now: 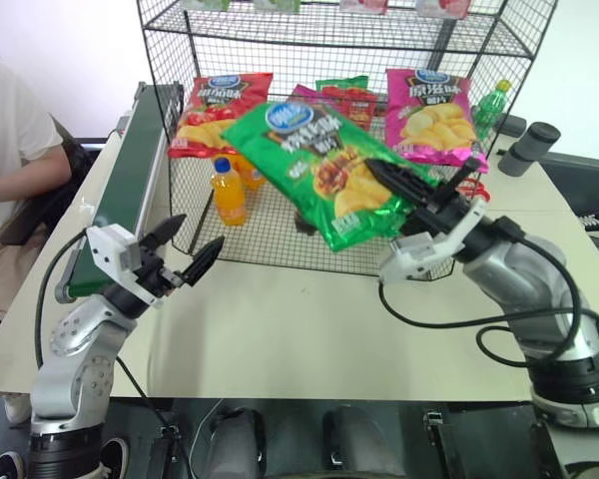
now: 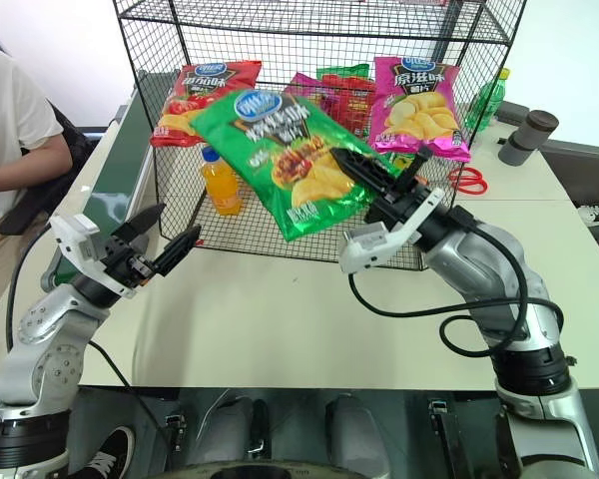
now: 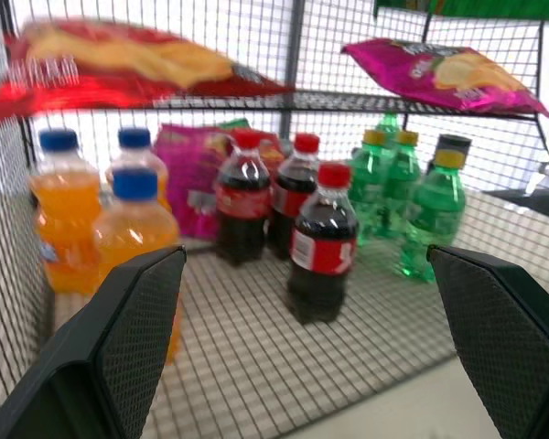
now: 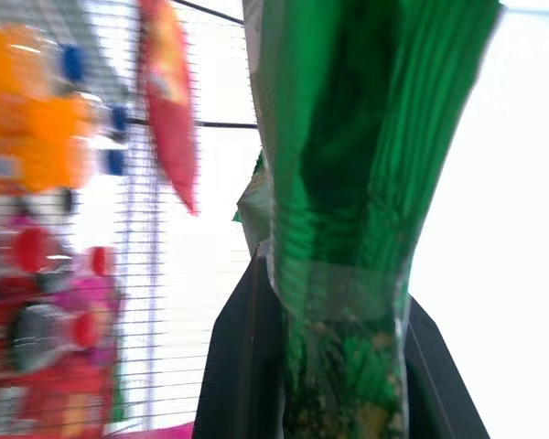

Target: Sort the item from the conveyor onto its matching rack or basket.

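Next, I let go of the green crisp bag with my right gripper on the rack (image 1: 325, 99) (image 4: 174, 285) between the red and pink chip bags.
The green crisp bag (image 1: 314, 165), glossy with a blue oval logo, hangs tilted in the air in front of the black wire rack (image 1: 180, 40). My right gripper (image 1: 404, 185) is shut on the bag's lower right edge; in the right wrist view the green bag (image 4: 366, 183) rises between the two black fingers (image 4: 242, 366). Lower left, above the table near the conveyor, my left gripper (image 1: 192, 241) stands open and holds nothing. The dark green conveyor belt (image 1: 130, 180) runs along the left side of the table.
On the rack's shelf lie a red chip bag (image 1: 220, 105) and a pink chip bag (image 1: 431, 110). Orange, cola and green bottles (image 3: 320, 238) stand on the rack's floor. A person (image 1: 10, 150) sits at far left. A dark cylinder (image 1: 527, 148) is on the right table.
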